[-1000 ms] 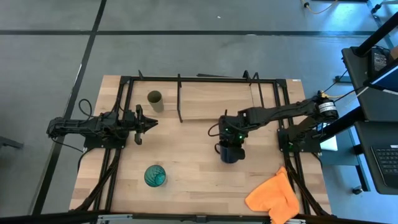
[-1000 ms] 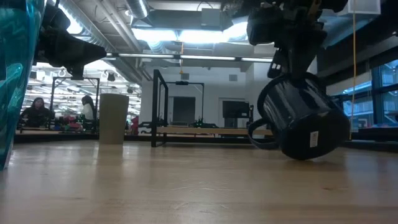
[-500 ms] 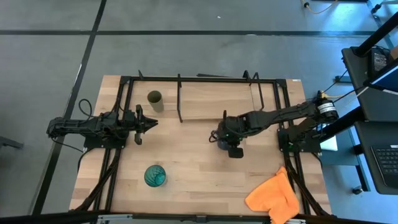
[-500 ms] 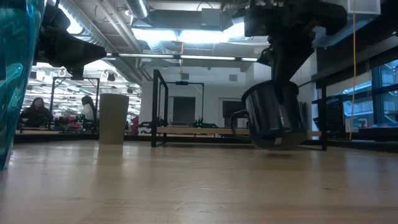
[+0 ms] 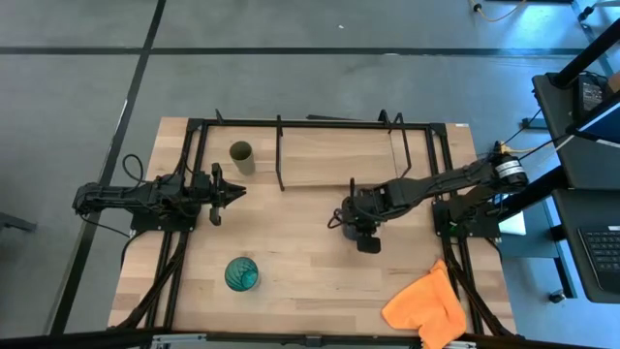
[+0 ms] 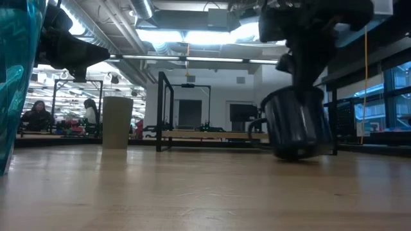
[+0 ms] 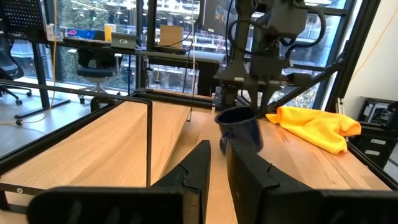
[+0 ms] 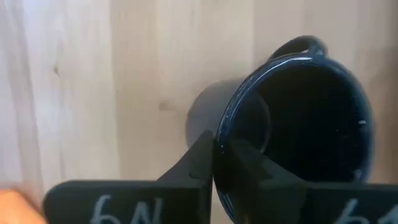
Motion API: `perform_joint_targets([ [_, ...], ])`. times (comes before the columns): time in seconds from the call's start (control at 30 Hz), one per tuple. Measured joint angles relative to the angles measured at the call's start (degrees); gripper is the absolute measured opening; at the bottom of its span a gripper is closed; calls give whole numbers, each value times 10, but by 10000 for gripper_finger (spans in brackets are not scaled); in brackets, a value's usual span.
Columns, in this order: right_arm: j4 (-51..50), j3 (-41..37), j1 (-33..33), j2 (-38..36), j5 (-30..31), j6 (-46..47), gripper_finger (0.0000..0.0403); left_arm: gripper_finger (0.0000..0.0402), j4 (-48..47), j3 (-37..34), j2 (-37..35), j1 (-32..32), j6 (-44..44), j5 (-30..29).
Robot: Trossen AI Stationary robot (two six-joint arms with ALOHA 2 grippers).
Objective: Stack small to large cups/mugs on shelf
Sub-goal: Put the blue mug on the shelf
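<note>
The navy mug's base tilts under my right gripper, so I will set it flat, then grip the mug's rim closer to its handle (image 8: 249,81).
The dark navy mug (image 5: 353,219) is near the table's middle right, mouth up, and also shows in the low view (image 6: 298,128). My right gripper (image 8: 216,163) is above it, shut on its rim. The olive-tan cup (image 5: 240,153) stands on its base at the far left, beside the shelf (image 5: 334,155). The teal tumbler (image 5: 240,274) stands on its base near the front left. My left gripper (image 5: 235,192) hovers part open and empty at the left, pointing toward the mug (image 7: 239,127). My right gripper pinches the mug's rim (image 8: 219,146) about a quarter turn round from the handle (image 8: 300,45), with one finger inside the mug and one outside. The fingers come from above, pointing down. The mug hangs almost upright, its base (image 6: 297,156) at or just above the tabletop; I cannot tell which.
An orange cloth (image 5: 424,303) lies at the table's near right corner. The shelf's black rod uprights (image 5: 280,155) stand along the far side. Bare tabletop (image 5: 300,252) lies between the mug and the tumbler.
My right gripper has carried the mug a little toward the table's far edge and then down. The mug, strongly tilted and lifted a second ago, has swung to almost upright and come low to the tabletop.
</note>
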Motion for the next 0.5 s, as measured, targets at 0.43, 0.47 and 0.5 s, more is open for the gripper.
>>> perform_joint_targets([
  [0.43,31,-51,55,-2,46,62,34,47,0,0,0,0,0,0],
  [0.47,33,-51,56,-3,45,65,41,47,0,0,0,0,0,0],
  [0.5,36,-51,56,-3,42,67,50,47,0,0,0,0,0,0],
])
